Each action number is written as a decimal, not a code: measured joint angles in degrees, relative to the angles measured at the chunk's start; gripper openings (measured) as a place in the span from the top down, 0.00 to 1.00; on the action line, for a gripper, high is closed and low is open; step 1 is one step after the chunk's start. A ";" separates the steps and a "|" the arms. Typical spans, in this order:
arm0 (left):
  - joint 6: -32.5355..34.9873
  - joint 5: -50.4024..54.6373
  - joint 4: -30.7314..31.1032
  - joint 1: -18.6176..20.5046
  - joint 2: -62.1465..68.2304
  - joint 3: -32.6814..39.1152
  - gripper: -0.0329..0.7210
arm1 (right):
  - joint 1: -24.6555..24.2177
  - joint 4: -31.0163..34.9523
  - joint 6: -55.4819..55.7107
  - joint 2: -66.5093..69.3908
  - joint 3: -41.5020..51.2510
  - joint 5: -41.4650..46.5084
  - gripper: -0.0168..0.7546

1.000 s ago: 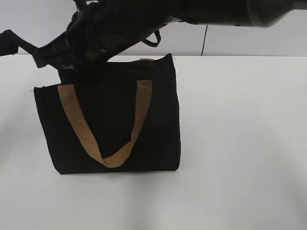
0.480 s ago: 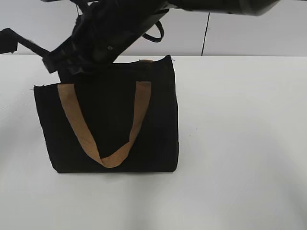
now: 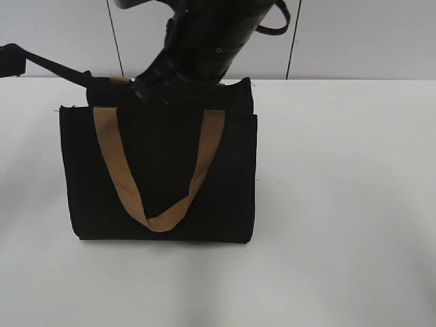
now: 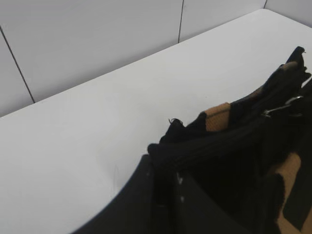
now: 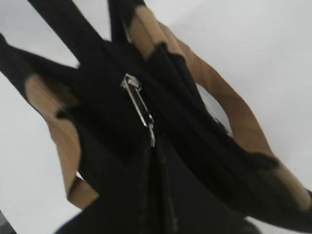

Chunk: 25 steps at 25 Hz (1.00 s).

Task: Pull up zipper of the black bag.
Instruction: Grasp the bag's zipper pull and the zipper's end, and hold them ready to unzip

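Note:
Next, my right gripper lets go of the zipper pull above the tan handle's end farther from my left gripper (image 3: 209,107).
The black bag (image 3: 163,150) stands upright on the white table, its tan handle (image 3: 116,163) hanging down the front. My right gripper (image 3: 160,85) reaches across to the bag's top edge. In the right wrist view it (image 5: 158,148) is shut on the lower end of the grey metal zipper pull (image 5: 138,100), which lies on the dark zip line. The zipper pull also shows far off in the left wrist view (image 4: 279,109). My left gripper (image 3: 87,78) is shut on the bag's top left corner (image 4: 168,168). In the exterior view the zipper is hidden behind my right arm.
The white table (image 3: 340,204) runs wide to the right and front of the bag. A pale panelled wall (image 3: 354,34) stands behind the table. My right arm hangs over the bag's top middle.
My right gripper has moved right along the bag's top edge. The bag's top left corner has risen and the bag now stands squarer.

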 joint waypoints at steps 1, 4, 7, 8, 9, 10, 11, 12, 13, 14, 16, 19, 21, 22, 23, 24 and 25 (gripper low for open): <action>0.00 0.06 0.00 0.00 0.07 0.00 0.93 | -0.57 -0.64 0.00 -0.29 0.00 1.52 1.00; 0.00 0.47 0.00 0.00 0.26 0.00 0.93 | -2.00 -2.94 -0.78 -1.88 0.00 5.55 1.00; 0.00 0.16 0.00 0.00 0.64 0.00 0.93 | -2.71 -2.81 -2.49 -3.55 0.00 8.59 1.00; 0.00 -0.10 0.00 0.00 0.64 0.00 0.93 | -2.94 -2.55 -3.13 -3.94 0.00 9.65 1.00; 0.00 -0.40 0.00 0.00 0.64 0.00 0.93 | -3.19 -2.43 -3.60 -4.16 0.00 10.84 1.00; 0.00 -0.49 0.00 0.00 0.64 0.00 0.93 | -3.60 -2.43 -4.30 -4.21 0.00 11.91 1.00; 0.00 -0.49 0.00 0.00 0.64 0.00 0.93 | -3.87 -2.50 -4.87 -4.29 0.00 12.80 1.00; 0.00 -0.49 0.00 0.00 0.64 0.00 0.93 | -4.26 -2.55 -5.25 -4.33 0.00 13.84 1.00; 0.00 -0.42 0.00 0.00 0.64 0.00 0.93 | -4.62 -2.82 -5.69 -4.39 0.00 14.94 1.00; 0.00 -0.26 0.00 0.00 0.64 0.00 0.93 | -4.89 -3.13 -5.93 -4.39 0.00 15.77 1.00; 0.00 0.05 0.00 0.00 0.64 0.00 0.93 | -5.42 -4.24 -6.26 -4.39 0.00 17.88 1.00; 0.00 -0.02 0.00 0.00 0.83 0.00 0.93 | -5.71 -6.22 -6.49 -4.39 0.00 19.85 1.00; 0.00 -0.15 0.00 0.00 1.12 0.00 0.93 | -5.71 -7.15 -6.67 -4.39 0.00 20.02 1.00; 0.00 -0.20 0.00 0.00 1.12 0.00 0.93 | -5.71 -7.44 -6.66 -4.39 0.00 20.02 1.00; 0.00 -0.27 0.00 0.00 1.12 0.00 0.93 | -5.71 -7.68 -6.73 -4.39 0.00 20.02 1.00; 0.00 -0.32 0.00 0.00 1.12 0.00 0.93 | -5.71 -7.85 -6.73 -4.39 0.00 20.02 1.00; 0.00 -0.32 0.00 0.00 1.12 0.00 0.93 | -5.71 -7.86 -6.73 -4.39 0.00 20.02 1.00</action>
